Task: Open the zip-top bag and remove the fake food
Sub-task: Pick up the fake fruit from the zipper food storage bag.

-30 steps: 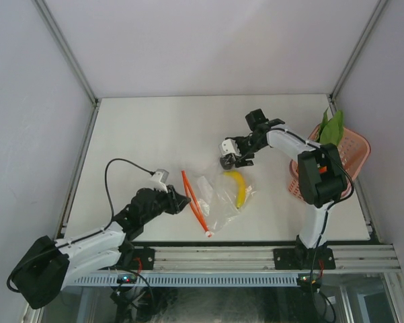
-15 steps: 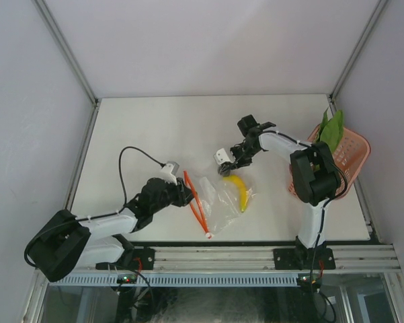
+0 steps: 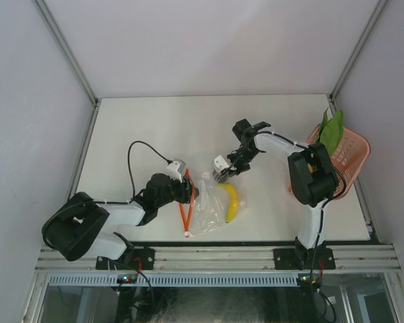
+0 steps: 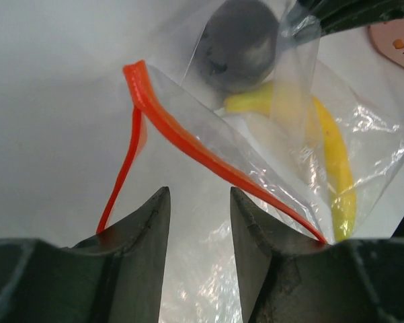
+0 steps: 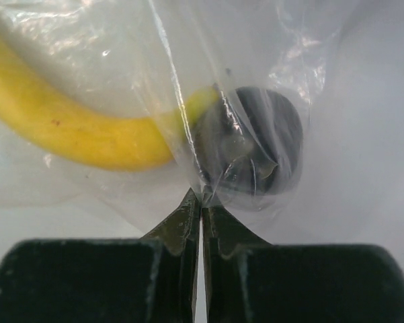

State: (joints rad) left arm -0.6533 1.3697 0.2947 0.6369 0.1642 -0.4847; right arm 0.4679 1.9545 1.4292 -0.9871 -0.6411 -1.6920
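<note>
The dark ball sits deep behind the bag's opening, so next my right gripper regrips the film nearer the opening (image 3: 211, 178) and brings the ball toward my left gripper.
The clear zip-top bag (image 3: 207, 205) lies at the table's front centre, its red-orange zipper strip (image 3: 186, 205) on the left side. In the left wrist view the strip (image 4: 188, 138) gapes as a loop, so the mouth stands open. Inside the bag are a yellow banana (image 3: 232, 202) (image 5: 74, 128) and a dark ball (image 5: 259, 151) (image 4: 238, 44). My left gripper (image 3: 189, 191) (image 4: 199, 202) is open at the mouth, with bag film showing between its fingers. My right gripper (image 3: 223, 172) (image 5: 202, 196) is shut on a pinch of bag film right by the dark ball.
A pink lattice basket (image 3: 349, 151) stands at the right edge of the table with a green leafy vegetable (image 3: 331, 128) sticking out of it. Its corner shows in the left wrist view (image 4: 396, 37). Walls enclose the table on three sides.
My left gripper has moved right to the bag's zipper edge and opened a little. The right gripper has come down-left and shut on the bag film. Bag and banana have shifted left.
</note>
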